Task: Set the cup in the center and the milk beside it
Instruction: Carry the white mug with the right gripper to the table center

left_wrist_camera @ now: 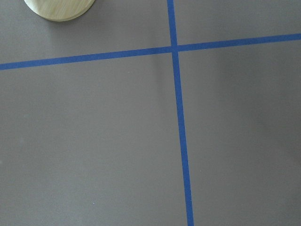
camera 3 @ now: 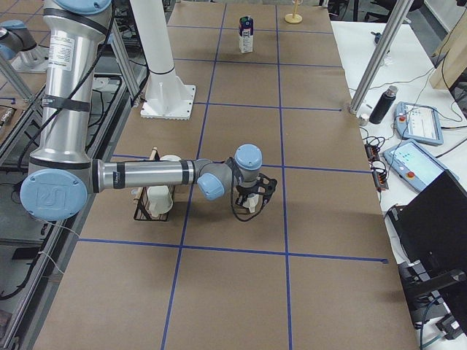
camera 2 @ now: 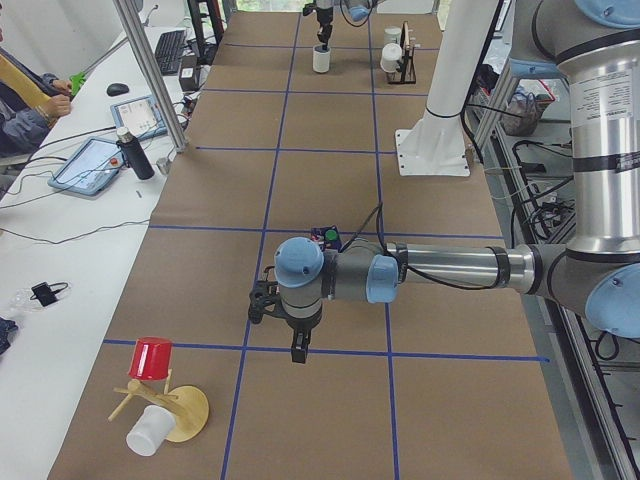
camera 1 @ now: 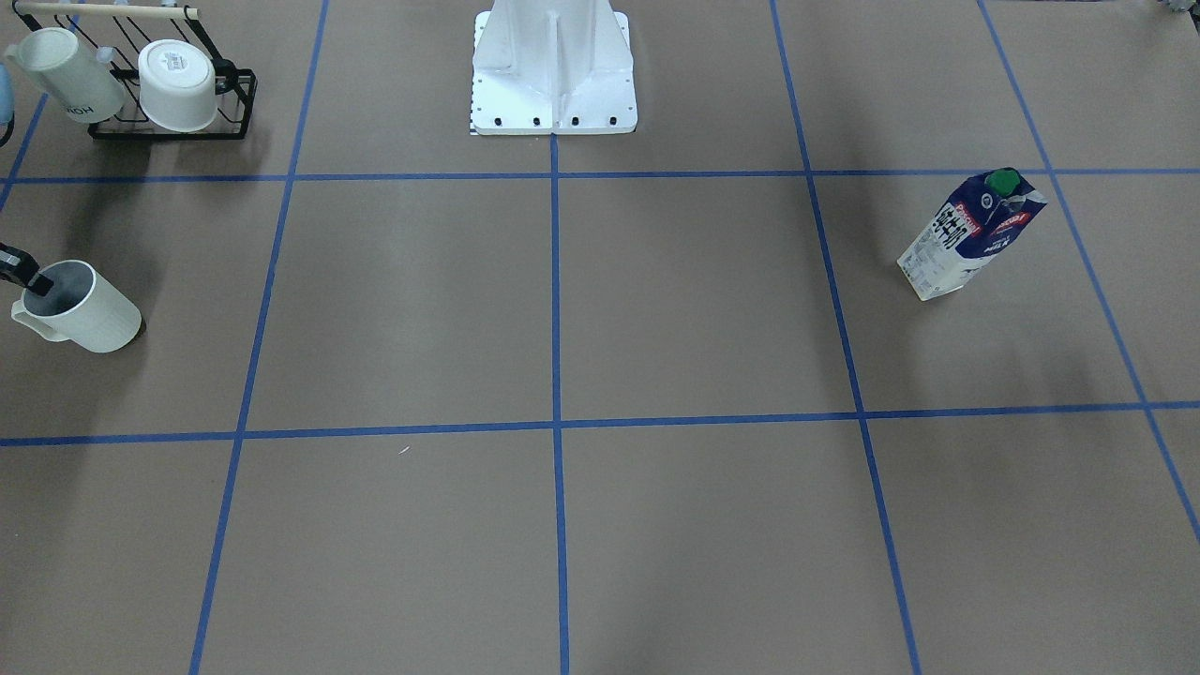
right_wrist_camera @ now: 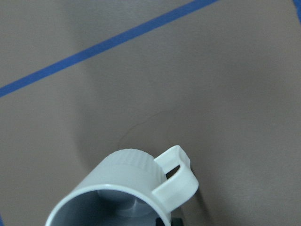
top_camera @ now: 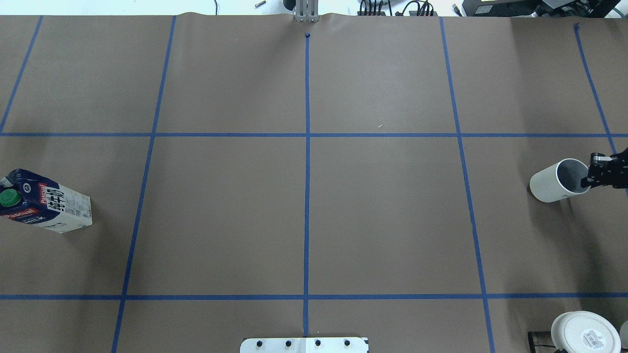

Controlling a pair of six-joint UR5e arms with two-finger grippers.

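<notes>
The robot's right gripper needs to set the cup, now standing near the table's end, down on the blue line from the white robot base (camera 1: 550, 356), close to the middle crossing.
The cup (camera 1: 80, 305) is a plain white mug with a dark grey inside, standing near the table's right end; it also shows in the overhead view (top_camera: 557, 181) and the right wrist view (right_wrist_camera: 127, 188). My right gripper (camera 1: 33, 278) (top_camera: 591, 171) comes down on the cup's rim beside the handle and is shut on its wall. The milk (camera 1: 970, 234) (top_camera: 46, 203) is a navy and white carton with a green cap, upright near the left end. My left gripper (camera 2: 297, 352) hangs above bare table close to the milk; I cannot tell whether it is open or shut.
A black wire rack (camera 1: 239, 89) holding two other white cups stands in the right near corner by the robot. The white robot base (camera 1: 553, 70) sits at the table's middle edge. A wooden stand (camera 2: 185, 410) with a red cup and a white cup is at the left end.
</notes>
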